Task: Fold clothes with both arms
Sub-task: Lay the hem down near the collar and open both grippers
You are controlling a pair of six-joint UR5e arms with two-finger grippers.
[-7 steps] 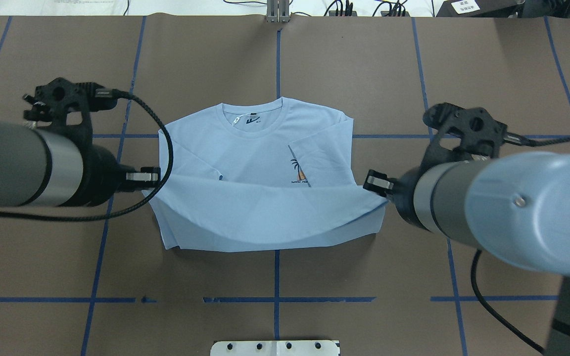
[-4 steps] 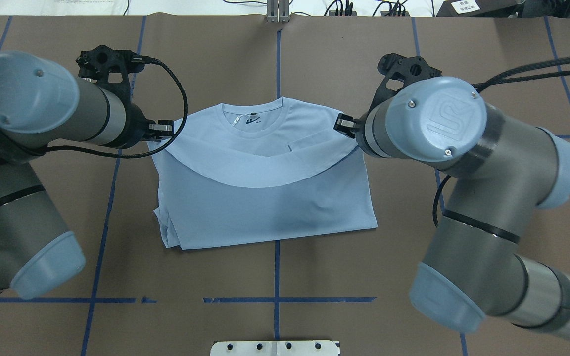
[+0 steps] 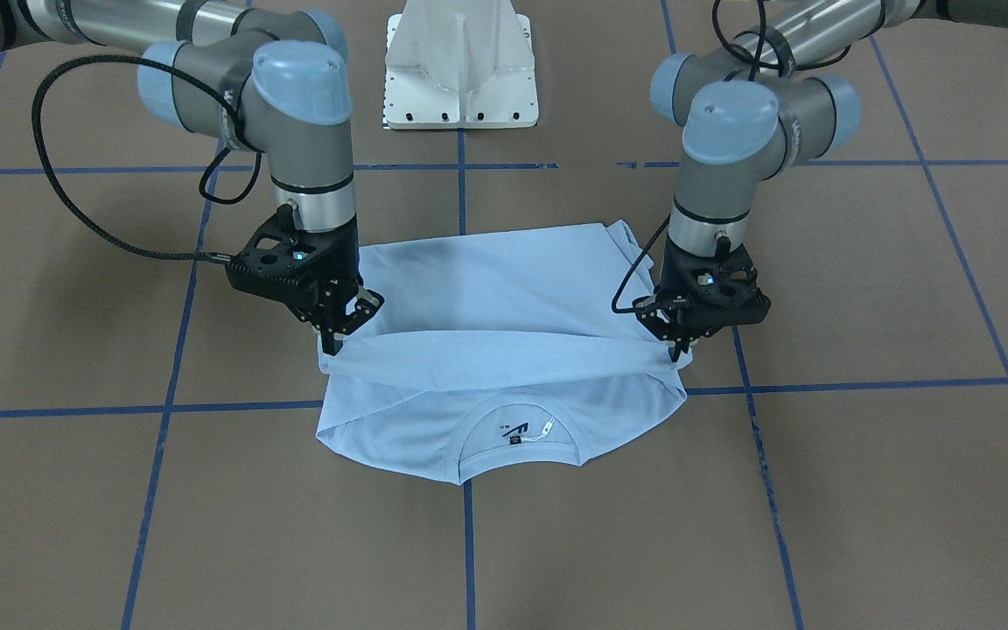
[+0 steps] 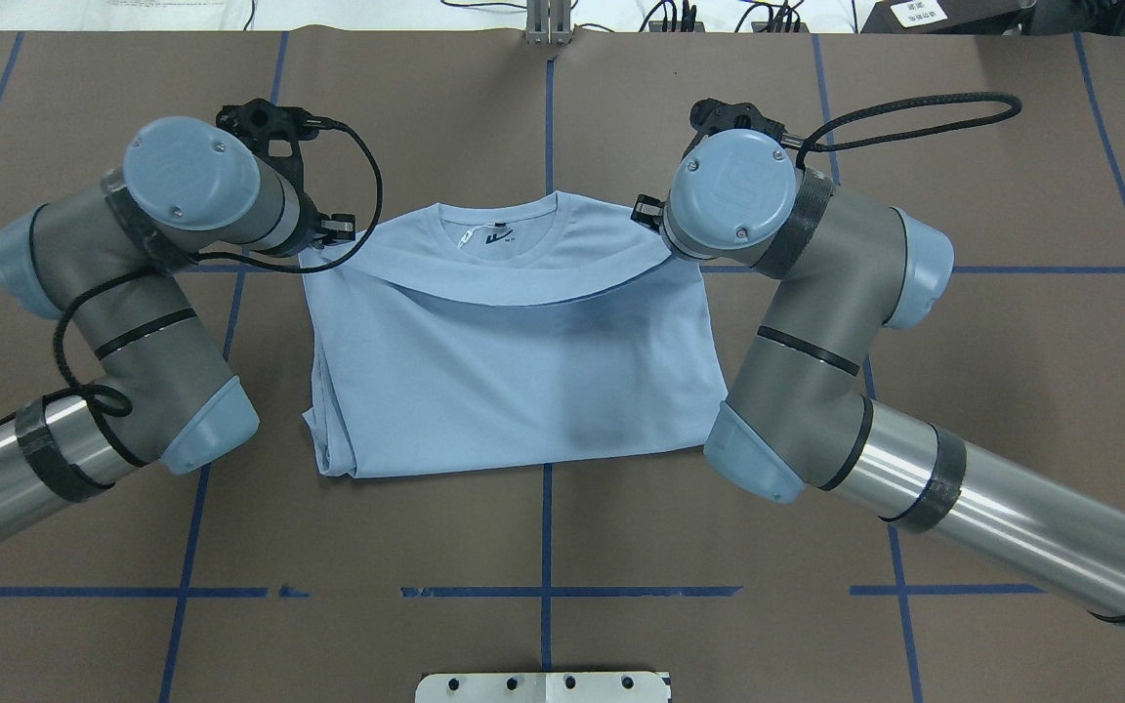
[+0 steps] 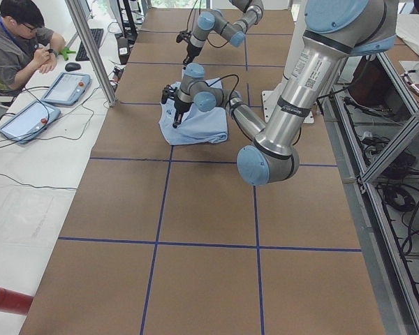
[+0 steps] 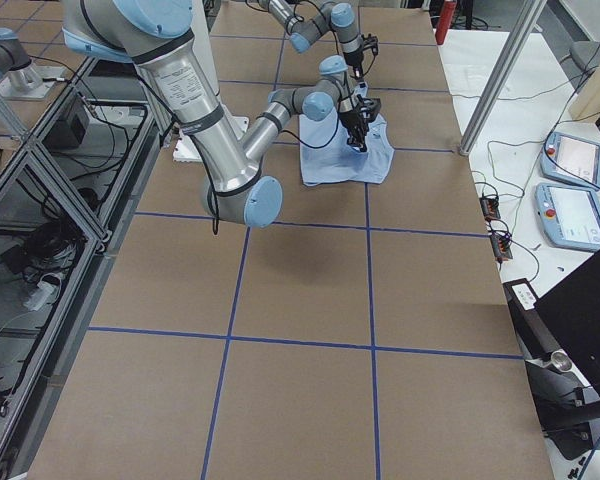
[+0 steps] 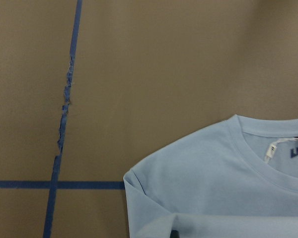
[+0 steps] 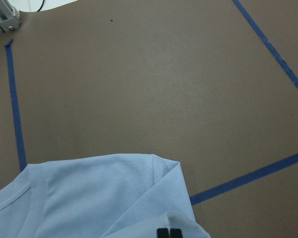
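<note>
Next, my left gripper releases the hem corner, now raised just short of the collar, onto the nearby sleeve end (image 3: 676,393) (image 7: 136,185), at the place where the T-shirt meets the line of blue tape.
The light blue T-shirt (image 4: 514,391) lies flat on the brown table, its collar (image 4: 499,229) and label at the far side. Its lower half is doubled over the chest, and the raised hem (image 3: 504,363) sags between the two grippers just short of the collar. My left gripper (image 4: 326,239) is shut on the hem's left corner, and shows in the front-facing view as the right gripper (image 3: 675,353). My right gripper (image 4: 648,210) is shut on the right corner, the left gripper (image 3: 332,343) there. The print is hidden under the fold. The right wrist view shows black fingertips (image 8: 168,233) pinching cloth.
The white pedestal base (image 3: 460,70) stands on the robot's side of the table. Blue tape lines (image 4: 545,117) cross the brown surface. In the exterior left view a person (image 5: 17,49) sits at a side desk with tablets (image 5: 66,87).
Both grippers have carried the hem from mid-chest away from the robot toward the collar. The fold has covered the print, and both elbows have swung inward over the table.
</note>
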